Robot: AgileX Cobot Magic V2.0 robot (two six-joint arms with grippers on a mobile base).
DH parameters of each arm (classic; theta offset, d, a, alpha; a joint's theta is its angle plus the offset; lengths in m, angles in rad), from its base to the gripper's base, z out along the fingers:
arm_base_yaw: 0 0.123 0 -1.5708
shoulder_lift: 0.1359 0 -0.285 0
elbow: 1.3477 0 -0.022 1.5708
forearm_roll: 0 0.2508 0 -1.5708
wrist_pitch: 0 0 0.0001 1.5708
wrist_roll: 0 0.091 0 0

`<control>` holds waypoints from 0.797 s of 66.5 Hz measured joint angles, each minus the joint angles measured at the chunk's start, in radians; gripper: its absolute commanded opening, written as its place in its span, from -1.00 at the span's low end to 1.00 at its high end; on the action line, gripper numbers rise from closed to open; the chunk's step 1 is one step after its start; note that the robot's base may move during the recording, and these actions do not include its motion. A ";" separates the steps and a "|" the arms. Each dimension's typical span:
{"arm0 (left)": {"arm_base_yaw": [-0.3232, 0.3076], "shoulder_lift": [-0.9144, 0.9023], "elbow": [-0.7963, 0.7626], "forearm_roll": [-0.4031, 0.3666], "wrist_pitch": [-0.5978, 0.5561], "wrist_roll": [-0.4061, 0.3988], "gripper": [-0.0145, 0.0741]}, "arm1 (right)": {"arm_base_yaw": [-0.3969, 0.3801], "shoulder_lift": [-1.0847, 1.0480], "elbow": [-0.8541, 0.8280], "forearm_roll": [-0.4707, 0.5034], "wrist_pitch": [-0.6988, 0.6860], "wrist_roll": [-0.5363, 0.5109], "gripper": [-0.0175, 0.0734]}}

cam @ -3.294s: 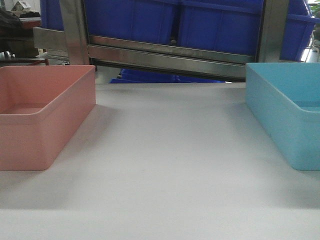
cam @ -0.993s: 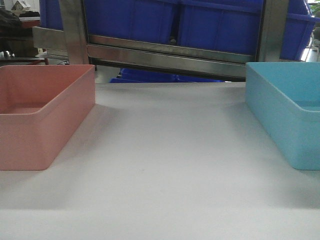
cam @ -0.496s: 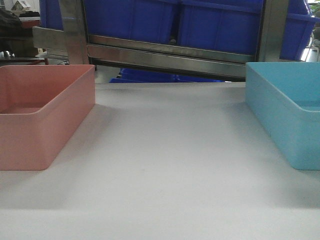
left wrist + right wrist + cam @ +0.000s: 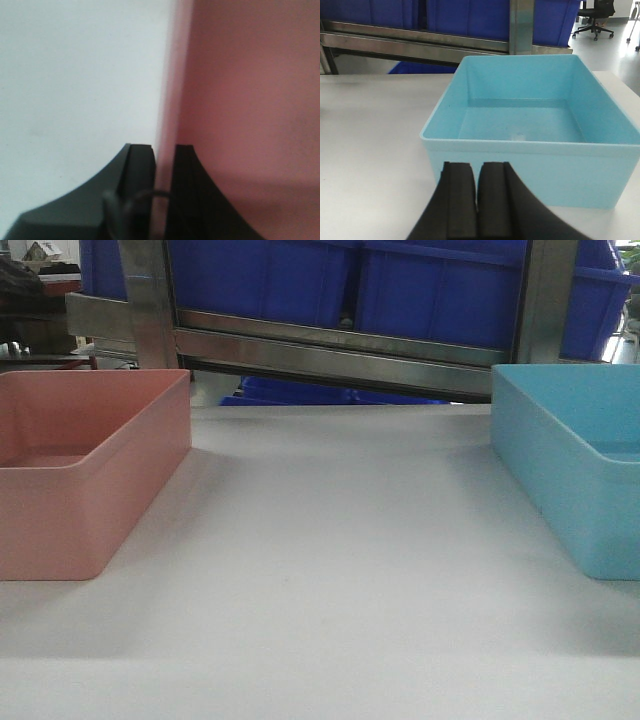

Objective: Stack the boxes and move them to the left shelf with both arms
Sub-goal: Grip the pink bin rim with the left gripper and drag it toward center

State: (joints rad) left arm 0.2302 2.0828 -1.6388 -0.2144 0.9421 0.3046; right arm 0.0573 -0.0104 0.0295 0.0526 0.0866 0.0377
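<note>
Next, I release the salmon pink box with my left gripper on the white table's open middle (image 4: 288,522), short of the light sky blue box.
The salmon pink box (image 4: 80,475) stands at the table's left and the light sky blue box (image 4: 570,470) at its right, well apart. Neither gripper shows in the front view. In the left wrist view my left gripper (image 4: 164,155) straddles the pink box's wall (image 4: 172,85), one finger outside and one inside, shut on it. My right gripper (image 4: 477,172) is shut with nothing between its fingers, just short of the blue box's near wall (image 4: 530,167). A steel front bar (image 4: 100,318) at the back left looks like the left shelf's edge.
A steel rack (image 4: 330,350) runs behind the white table (image 4: 330,570), with upright posts (image 4: 150,300) and dark blue crates (image 4: 300,280) on it. In the right wrist view an office chair (image 4: 595,17) stands on the floor at the far right.
</note>
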 measured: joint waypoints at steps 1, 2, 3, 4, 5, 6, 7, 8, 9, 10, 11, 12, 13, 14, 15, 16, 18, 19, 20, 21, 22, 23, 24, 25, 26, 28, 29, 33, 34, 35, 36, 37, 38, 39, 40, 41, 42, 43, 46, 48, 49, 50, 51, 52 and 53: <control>0.000 0.000 -0.002 -0.002 0.002 0.000 -0.68 | 0.000 0.000 0.000 0.000 0.000 0.000 -0.49; 0.000 0.000 -0.002 -0.005 0.004 -0.002 -0.68 | 0.000 0.000 0.000 0.000 0.000 0.000 -0.49; 0.000 -0.003 -0.002 -0.008 0.006 -0.005 -0.68 | 0.000 0.000 0.000 0.000 0.000 0.000 -0.49; 0.000 -0.005 -0.004 -0.011 0.009 -0.008 -0.68 | 0.000 0.000 0.000 0.000 0.000 0.000 -0.49; 0.000 -0.007 -0.004 -0.011 0.012 -0.010 -0.68 | 0.000 0.000 0.000 0.000 0.000 0.000 -0.49; 0.000 -0.010 -0.006 -0.012 0.014 -0.012 -0.68 | 0.000 0.000 0.000 0.000 0.000 0.000 -0.49; 0.000 -0.013 -0.008 -0.012 0.015 -0.014 -0.68 | 0.000 0.000 0.000 0.000 0.000 0.000 -0.49; 0.000 -0.020 -0.010 -0.012 0.018 -0.016 -0.68 | 0.000 0.000 0.000 0.000 0.000 0.000 -0.49; 0.000 -0.025 -0.012 -0.012 0.020 -0.021 -0.68 | 0.000 0.000 0.000 0.000 0.000 0.000 -0.49; -0.003 -0.031 -0.014 -0.012 0.023 -0.025 -0.68 | 0.000 0.000 0.000 0.000 0.000 0.000 -0.49; -0.005 -0.038 -0.018 -0.012 0.026 -0.030 -0.68 | 0.000 0.000 0.000 0.000 0.000 0.000 -0.49; -0.007 -0.045 -0.019 -0.012 0.027 -0.034 -0.68 | 0.000 0.000 0.000 0.000 0.000 0.000 -0.49; -0.009 -0.053 -0.021 -0.010 0.031 -0.039 -0.68 | 0.000 0.000 0.000 0.000 0.000 0.000 -0.49; -0.012 -0.066 -0.023 -0.007 0.035 -0.044 -0.68 | 0.000 0.000 0.000 0.000 0.000 0.000 -0.49; -0.015 -0.075 -0.024 -0.005 0.039 -0.050 -0.68 | 0.000 0.000 0.000 0.000 0.000 0.000 -0.49; -0.022 -0.085 -0.026 -0.003 0.041 -0.054 -0.68 | 0.000 0.000 0.000 0.000 0.000 0.000 -0.49; -0.029 -0.104 -0.026 -0.001 0.050 -0.065 -0.68 | 0.000 0.000 0.000 0.000 0.000 0.000 -0.49; -0.033 -0.114 -0.028 0.001 0.053 -0.071 -0.68 | 0.000 0.000 0.000 0.000 0.000 0.000 -0.49; -0.039 -0.124 -0.028 0.001 0.056 -0.078 -0.68 | 0.000 0.000 0.000 0.000 0.000 0.000 -0.49; -0.048 -0.133 -0.028 0.003 0.059 -0.085 -0.68 | 0.000 0.000 0.000 0.000 0.000 0.000 -0.49; -0.055 -0.148 -0.028 0.003 0.061 -0.093 -0.68 | 0.000 0.000 0.000 0.000 0.000 0.000 -0.49; -0.062 -0.157 -0.029 0.003 0.064 -0.110 -0.68 | 0.000 0.000 0.000 0.000 0.000 0.000 -0.49; -0.070 -0.166 -0.029 0.005 0.066 -0.124 -0.68 | 0.000 0.000 0.000 0.000 0.000 0.000 -0.49; -0.078 -0.175 -0.032 0.005 0.071 -0.140 -0.68 | 0.000 0.000 0.000 0.000 0.000 0.000 -0.49; -0.086 -0.183 -0.032 0.005 0.071 -0.155 -0.68 | 0.000 0.000 0.000 0.000 0.000 0.000 -0.49; -0.109 -0.198 -0.034 0.005 0.075 -0.187 -0.68 | 0.000 0.000 0.000 0.000 0.000 0.000 -0.49; -0.119 -0.207 -0.034 0.005 0.075 -0.202 -0.68 | 0.000 0.000 0.000 0.000 0.000 0.000 -0.49; -0.166 -0.225 -0.036 0.005 0.081 -0.264 -0.68 | 0.000 0.000 0.000 0.000 0.000 0.000 -0.49; -0.172 -0.225 -0.037 0.005 0.080 -0.269 -0.68 | 0.000 0.000 0.000 0.000 0.000 0.000 -0.49; -0.190 -0.227 -0.036 0.005 0.081 -0.280 -0.68 | 0.000 0.000 0.000 0.000 0.000 0.000 -0.49; -0.202 -0.229 -0.036 0.005 0.083 -0.290 -0.68 | 0.000 0.000 0.000 0.000 0.000 0.000 -0.49; -0.215 -0.229 -0.036 0.005 0.083 -0.305 -0.68 | 0.000 0.000 0.000 0.000 0.000 0.000 -0.49; -0.228 -0.229 -0.036 0.005 0.085 -0.313 -0.68 | 0.000 0.000 0.000 0.000 0.000 0.000 -0.49; -0.241 -0.229 -0.036 0.007 0.085 -0.322 -0.68 | 0.000 0.000 0.000 0.000 0.000 0.000 -0.49; -0.255 -0.229 -0.036 0.007 0.085 -0.331 -0.68 | 0.000 0.000 0.000 0.000 0.000 0.000 -0.49; -0.269 -0.229 -0.036 0.009 0.087 -0.341 -0.68 | 0.000 0.000 0.000 0.000 0.000 0.000 -0.49; -0.291 -0.229 -0.036 0.012 0.087 -0.351 -0.68 | 0.000 0.000 0.000 0.000 0.000 0.000 -0.49; -0.305 -0.229 -0.036 0.015 0.087 -0.361 -0.68 | 0.000 0.000 0.000 0.000 0.000 0.000 -0.49; -0.350 -0.227 -0.036 0.032 0.088 -0.399 -0.68 | 0.000 0.000 0.000 0.000 0.000 0.000 -0.49; -0.386 -0.221 -0.036 0.049 0.084 -0.430 -0.68 | 0.000 0.000 0.000 0.000 0.000 0.000 -0.49; -0.400 -0.218 -0.036 0.056 0.081 -0.443 -0.68 | 0.000 0.000 0.000 0.000 0.000 0.000 -0.49; -0.415 -0.216 -0.036 0.063 0.078 -0.456 -0.68 | 0.000 0.000 0.000 0.000 0.000 0.000 -0.49; -0.436 -0.213 -0.036 0.070 0.074 -0.470 -0.68 | 0.000 0.000 0.000 0.000 0.000 0.000 -0.49; -0.449 -0.208 -0.036 0.076 0.069 -0.484 -0.68 | 0.000 0.000 0.000 0.000 0.000 0.000 -0.49; -0.462 -0.204 -0.036 0.083 0.064 -0.504 -0.68 | 0.000 0.000 0.000 0.000 0.000 0.000 -0.49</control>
State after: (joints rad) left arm -0.2323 1.8788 -1.6753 -0.1311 1.0063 -0.1996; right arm 0.0573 -0.0104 0.0295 0.0526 0.0866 0.0377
